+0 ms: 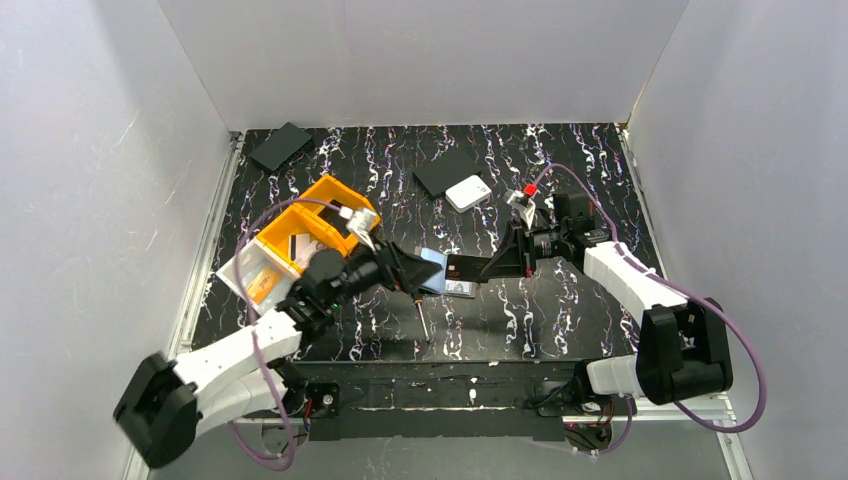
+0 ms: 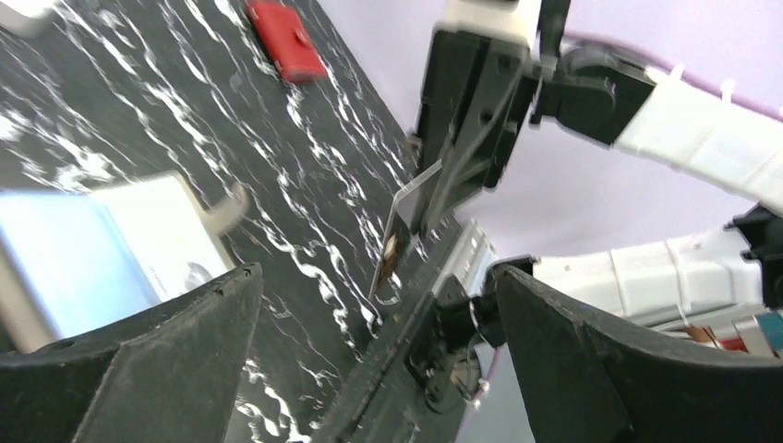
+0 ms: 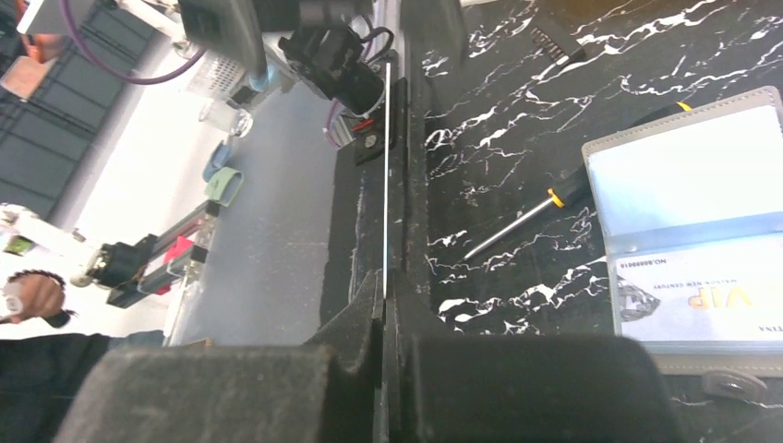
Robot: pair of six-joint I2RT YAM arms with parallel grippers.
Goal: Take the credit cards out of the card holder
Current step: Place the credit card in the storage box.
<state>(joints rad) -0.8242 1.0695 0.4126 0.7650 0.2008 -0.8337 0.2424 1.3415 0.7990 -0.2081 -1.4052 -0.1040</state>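
The robot's left gripper needs to close on the loose end point(image 1: 453, 268) point(image 2: 380, 281) of the dark credit card, as its right gripper holds the card by the other end.
The card holder point(image 1: 434, 268) lies open on the black marbled table, pale blue inside. In the right wrist view the card holder point(image 3: 692, 185) has a pale credit card point(image 3: 711, 300) printed VIP in its lower pocket. My right gripper point(image 1: 487, 267) is shut on another credit card point(image 1: 464, 268), dark from above, held off the table just right of the holder. Edge-on, that card point(image 3: 385, 175) is a thin line rising from my right gripper point(image 3: 388, 291). My left gripper point(image 1: 416, 272) is open and empty by the holder's left side. From the left gripper point(image 2: 374, 277), the held card point(image 2: 399, 235) hangs ahead.
A screwdriver point(image 1: 421, 312) lies near the front edge beside the holder. An orange bin point(image 1: 312, 222) stands at the left. A white square box point(image 1: 468, 193), flat black rectangles point(image 1: 281, 146) point(image 1: 443, 171) and a small red item point(image 1: 529, 190) lie at the back.
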